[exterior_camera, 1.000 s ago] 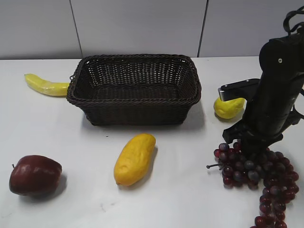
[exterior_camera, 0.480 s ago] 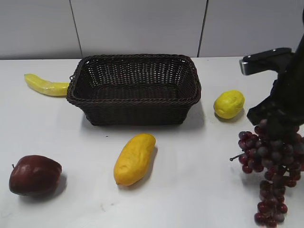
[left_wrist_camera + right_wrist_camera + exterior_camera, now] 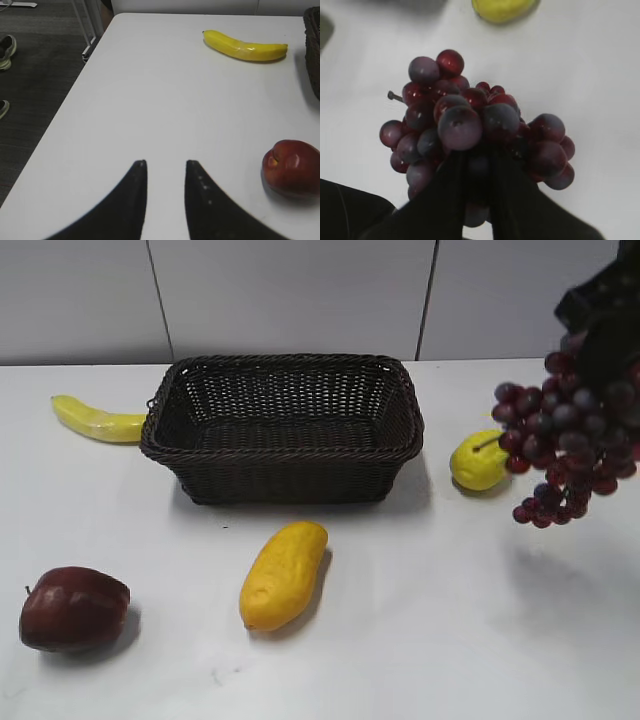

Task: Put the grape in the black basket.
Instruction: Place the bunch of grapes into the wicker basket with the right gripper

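Note:
My right gripper needs to release the grape inside the black basket, setting it free in the half that is nearer the yellow lemon (image 3: 328,425).
The grape (image 3: 566,443), a bunch of dark purple-red grapes, hangs in the air at the right, above the table and to the right of the black basket (image 3: 283,426). My right gripper (image 3: 605,335) is shut on its top; in the right wrist view the two black fingers (image 3: 452,185) clamp the bunch (image 3: 470,125). The woven basket stands at the back middle and holds nothing. My left gripper (image 3: 165,164) is open and empty over bare table, out of the exterior view.
A yellow lemon (image 3: 479,460) lies behind the bunch, right of the basket. A yellow mango (image 3: 283,573) lies in front of the basket, a dark red apple (image 3: 72,607) at the front left, a banana (image 3: 98,420) left of the basket.
My right gripper has lifted the grape bunch off the table at the front right, up and back, so it now hangs beside the basket's right end.

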`<state>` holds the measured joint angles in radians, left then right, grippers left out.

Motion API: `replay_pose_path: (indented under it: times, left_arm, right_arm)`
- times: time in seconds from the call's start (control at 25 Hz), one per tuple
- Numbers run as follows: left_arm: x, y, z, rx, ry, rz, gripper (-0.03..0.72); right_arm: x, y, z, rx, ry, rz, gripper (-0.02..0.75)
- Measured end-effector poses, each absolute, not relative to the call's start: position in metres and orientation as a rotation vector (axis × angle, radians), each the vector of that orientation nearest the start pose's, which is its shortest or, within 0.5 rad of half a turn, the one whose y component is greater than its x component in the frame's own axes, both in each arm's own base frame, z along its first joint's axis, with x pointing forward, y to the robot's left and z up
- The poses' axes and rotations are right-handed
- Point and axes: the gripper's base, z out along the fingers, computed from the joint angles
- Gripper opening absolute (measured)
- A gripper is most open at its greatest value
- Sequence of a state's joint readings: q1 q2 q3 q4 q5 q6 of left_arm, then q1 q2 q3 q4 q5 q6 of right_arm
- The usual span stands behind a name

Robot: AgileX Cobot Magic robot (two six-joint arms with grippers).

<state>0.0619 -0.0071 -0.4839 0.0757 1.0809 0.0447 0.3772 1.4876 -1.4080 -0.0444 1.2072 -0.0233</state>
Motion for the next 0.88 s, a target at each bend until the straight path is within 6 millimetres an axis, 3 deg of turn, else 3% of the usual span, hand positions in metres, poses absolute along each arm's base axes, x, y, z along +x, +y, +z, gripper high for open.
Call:
replay_pose_path:
  times: [0.2,0.32,0.88]
  left_arm:
    - [-0.005,0.006,0.271,-0.022,2.075,0.156,0.237]
    - [-0.005,0.006,0.271,-0.022,2.075,0.156,0.237]
    - [-0.005,0.006,0.271,-0.022,2.075,0.156,0.237]
  right_arm:
    - [0.29,0.113,0.397,-0.539,2.546,0.09,0.081]
    - [0.304,0.122,0.41,-0.563,2.493,0.142,0.081]
    - [0.391,0.189,0.406,-0.658,2.361,0.438,0.079]
